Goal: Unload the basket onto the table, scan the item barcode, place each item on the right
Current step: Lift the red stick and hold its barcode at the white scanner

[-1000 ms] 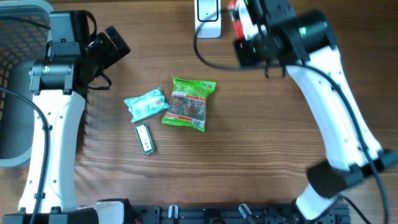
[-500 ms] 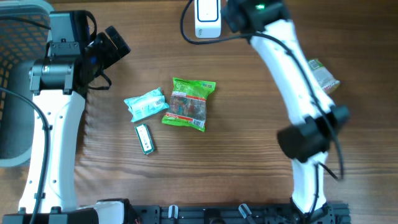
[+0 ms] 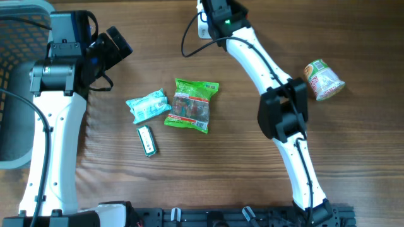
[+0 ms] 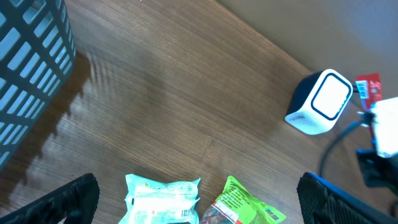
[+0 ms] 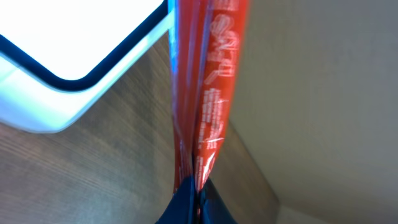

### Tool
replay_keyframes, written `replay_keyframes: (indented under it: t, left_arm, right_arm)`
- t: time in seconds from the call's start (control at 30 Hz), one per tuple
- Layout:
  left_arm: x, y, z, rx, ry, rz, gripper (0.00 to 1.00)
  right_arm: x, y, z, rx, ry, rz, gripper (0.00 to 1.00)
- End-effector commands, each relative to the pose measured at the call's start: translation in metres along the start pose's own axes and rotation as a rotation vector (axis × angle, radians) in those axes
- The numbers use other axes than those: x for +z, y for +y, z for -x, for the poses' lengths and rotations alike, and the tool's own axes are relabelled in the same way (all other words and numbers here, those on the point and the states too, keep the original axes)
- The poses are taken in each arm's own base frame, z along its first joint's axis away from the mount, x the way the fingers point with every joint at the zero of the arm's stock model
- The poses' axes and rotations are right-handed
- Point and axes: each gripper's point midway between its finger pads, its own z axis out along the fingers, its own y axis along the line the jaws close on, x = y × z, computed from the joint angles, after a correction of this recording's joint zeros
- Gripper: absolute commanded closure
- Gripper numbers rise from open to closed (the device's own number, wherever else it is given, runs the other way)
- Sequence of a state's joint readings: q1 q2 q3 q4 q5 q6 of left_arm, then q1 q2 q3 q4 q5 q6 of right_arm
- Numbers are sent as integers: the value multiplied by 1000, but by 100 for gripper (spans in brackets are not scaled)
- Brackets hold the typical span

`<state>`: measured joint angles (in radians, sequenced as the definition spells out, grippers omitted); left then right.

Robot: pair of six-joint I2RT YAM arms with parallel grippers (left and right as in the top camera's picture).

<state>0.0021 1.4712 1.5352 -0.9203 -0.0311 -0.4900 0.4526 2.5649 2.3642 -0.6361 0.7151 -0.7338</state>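
My right gripper is going to release the red packet on the table [image 3: 278, 87] between the green snack bag and the cup-shaped container.
A red packet [image 5: 205, 93] hangs edge-on in the right wrist view, with my right gripper [image 5: 198, 186] shut on its lower end. It sits just right of the white barcode scanner [image 5: 62, 68] with its black-rimmed window. Overhead, the right gripper [image 3: 218, 7] is at the table's back edge, covering most of the scanner [image 3: 203, 26]. The left wrist view shows the scanner [image 4: 320, 102] with the red packet [image 4: 368, 88] right beside it. My left gripper [image 3: 117, 47] is open and empty at the back left, well above the table.
A teal packet [image 3: 148, 105], a green snack bag [image 3: 192, 105] and a small green-and-white stick [image 3: 146, 140] lie mid-table. A cup-shaped container [image 3: 324, 79] lies on its side at the right. A grey basket [image 3: 12, 126] stands at the left edge.
The right arm swung left along the back edge, carrying the red packet to the scanner and uncovering the cup-shaped container at the right. The left arm has not moved.
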Motion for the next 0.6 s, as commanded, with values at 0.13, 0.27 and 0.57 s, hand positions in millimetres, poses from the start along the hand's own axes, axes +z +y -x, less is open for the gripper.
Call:
replay_keyframes:
  t: [0.13,0.27,0.57]
  left_arm:
    - [-11,-3,8,15,-29,-20,0]
    - [-11,-3,8,15,-29,-20,0]
    - [-11,-3,8,15,-29,-20,0]
  right_arm:
    - [17,22,-2,-175,97,-125,96]
    - [20,34,0,-194,114,-148,96]
    - [2,50,10,-302,129,-170,96]
